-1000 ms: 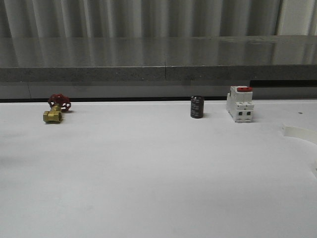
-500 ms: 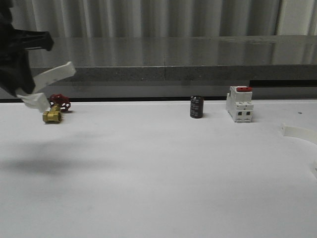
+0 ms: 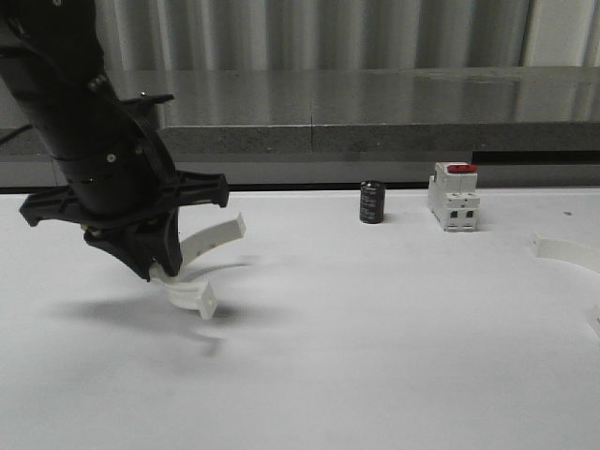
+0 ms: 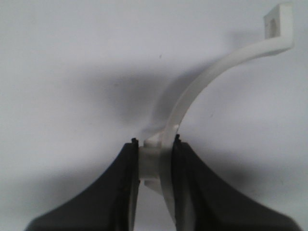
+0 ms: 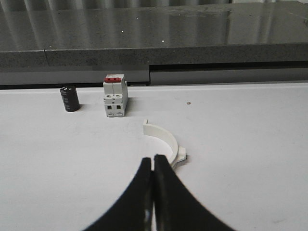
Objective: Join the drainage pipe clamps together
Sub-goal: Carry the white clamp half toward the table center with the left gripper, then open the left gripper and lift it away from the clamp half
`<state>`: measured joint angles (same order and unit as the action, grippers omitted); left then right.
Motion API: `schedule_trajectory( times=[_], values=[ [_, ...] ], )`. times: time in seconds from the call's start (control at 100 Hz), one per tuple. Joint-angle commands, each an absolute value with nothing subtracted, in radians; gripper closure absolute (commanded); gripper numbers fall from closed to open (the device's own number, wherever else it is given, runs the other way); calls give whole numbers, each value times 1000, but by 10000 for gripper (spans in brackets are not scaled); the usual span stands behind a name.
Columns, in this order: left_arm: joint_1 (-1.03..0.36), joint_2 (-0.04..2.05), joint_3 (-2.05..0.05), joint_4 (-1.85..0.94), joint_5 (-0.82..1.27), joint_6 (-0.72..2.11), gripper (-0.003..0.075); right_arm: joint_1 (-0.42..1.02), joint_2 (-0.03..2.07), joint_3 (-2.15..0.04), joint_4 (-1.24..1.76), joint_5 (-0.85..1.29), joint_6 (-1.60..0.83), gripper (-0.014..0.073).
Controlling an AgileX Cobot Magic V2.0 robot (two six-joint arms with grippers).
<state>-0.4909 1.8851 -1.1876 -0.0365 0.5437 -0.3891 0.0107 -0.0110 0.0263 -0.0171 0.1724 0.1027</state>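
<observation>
Next, I let go of the white clamp half with my left gripper, laying it flat on the bare table (image 3: 208, 292) just below that gripper's fingers.
One white drainage pipe clamp half (image 3: 208, 239) hangs in my left gripper (image 3: 165, 273), which is shut on its middle lug. The half-ring's lower tab is close above the white table. In the left wrist view the clamp (image 4: 204, 84) arcs away from the left gripper (image 4: 155, 147) with its flange tab at the far end. The second clamp half (image 3: 566, 249) lies flat at the table's right edge. In the right wrist view that half (image 5: 165, 136) lies just beyond my right gripper (image 5: 153, 159), which is shut on nothing.
A white breaker with a red switch (image 3: 455, 196) and a small black cylinder (image 3: 372, 202) stand at the back of the table; both appear in the right wrist view, breaker (image 5: 115, 96), cylinder (image 5: 70, 98). A grey ledge (image 3: 375, 136) runs behind the table.
My left arm has swung right and down from the upper left corner, carrying the clamp half toward the table. It now covers the spot where the brass valve stood.
</observation>
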Motion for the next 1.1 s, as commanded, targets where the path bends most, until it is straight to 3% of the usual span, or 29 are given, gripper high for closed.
schedule_trajectory(
  times=[0.0, 0.66, 0.8, 0.99, 1.09],
  values=[
    [-510, 1863, -1220, -43, 496, -410, 668, 6, -31, 12, -19, 96, 96, 662],
    [-533, 1910, -1259, -45, 501, -415, 646, 6, -31, 12, -19, 96, 96, 662],
    [-533, 1910, -1259, -45, 503, -415, 487, 6, -31, 12, -19, 96, 96, 662],
    [-533, 1910, -1259, -45, 503, -415, 146, 6, -31, 12, -19, 96, 96, 662],
    [-533, 1910, -1259, -47, 503, -415, 66, 6, -31, 12, -19, 96, 96, 662]
  ],
)
